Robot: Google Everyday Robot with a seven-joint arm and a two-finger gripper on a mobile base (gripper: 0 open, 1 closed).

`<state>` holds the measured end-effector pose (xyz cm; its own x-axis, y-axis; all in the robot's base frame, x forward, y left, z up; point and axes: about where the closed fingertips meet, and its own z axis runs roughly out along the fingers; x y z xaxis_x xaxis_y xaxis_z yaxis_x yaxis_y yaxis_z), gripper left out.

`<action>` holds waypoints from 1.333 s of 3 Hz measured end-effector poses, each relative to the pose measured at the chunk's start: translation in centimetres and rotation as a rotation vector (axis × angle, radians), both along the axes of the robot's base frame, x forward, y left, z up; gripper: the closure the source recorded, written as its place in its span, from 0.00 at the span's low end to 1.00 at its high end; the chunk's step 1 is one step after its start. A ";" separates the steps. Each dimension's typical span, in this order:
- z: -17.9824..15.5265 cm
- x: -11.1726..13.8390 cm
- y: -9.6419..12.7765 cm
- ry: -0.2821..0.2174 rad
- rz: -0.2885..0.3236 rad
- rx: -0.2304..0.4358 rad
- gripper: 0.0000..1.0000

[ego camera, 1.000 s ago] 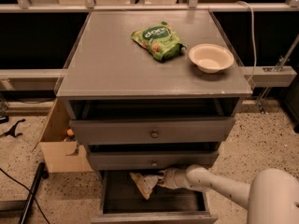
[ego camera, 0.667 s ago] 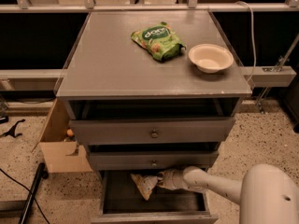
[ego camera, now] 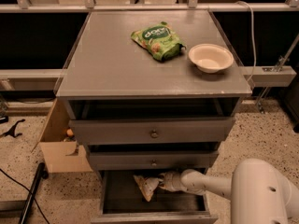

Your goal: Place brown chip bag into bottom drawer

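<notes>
The gripper should release the brown chip bag on the bottom drawer's dark bottom (ego camera: 150, 189), just below the front of the middle drawer.
The brown chip bag (ego camera: 146, 186) hangs point-down inside the open bottom drawer (ego camera: 154, 214), just under the middle drawer's front. Only its tan and white lower part shows. My gripper (ego camera: 162, 181) reaches in from the right on a white arm and meets the bag's right side, just above the drawer's dark floor. The middle drawer's front sits just above the bag's top.
A green snack bag (ego camera: 157, 42) and a cream bowl (ego camera: 210, 57) lie on the grey cabinet top (ego camera: 117, 64). Two shallower drawers with round knobs (ego camera: 153, 134) stand slightly open above. A cardboard box (ego camera: 58, 143) sits on the floor to the left.
The arm has drawn in a little toward the cabinet. The bag stays at about the same spot in the drawer.
</notes>
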<state>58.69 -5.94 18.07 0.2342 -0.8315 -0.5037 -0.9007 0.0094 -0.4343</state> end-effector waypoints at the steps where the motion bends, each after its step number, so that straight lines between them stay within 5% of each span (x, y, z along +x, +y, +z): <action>1: -0.8 -0.1 -0.8 0.023 -0.018 -0.010 1.00; 4: -3.0 -1.2 -2.2 0.088 -0.020 0.050 0.97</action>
<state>57.54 -8.15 15.02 0.1707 -0.8092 -0.5622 -0.9347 0.0476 -0.3523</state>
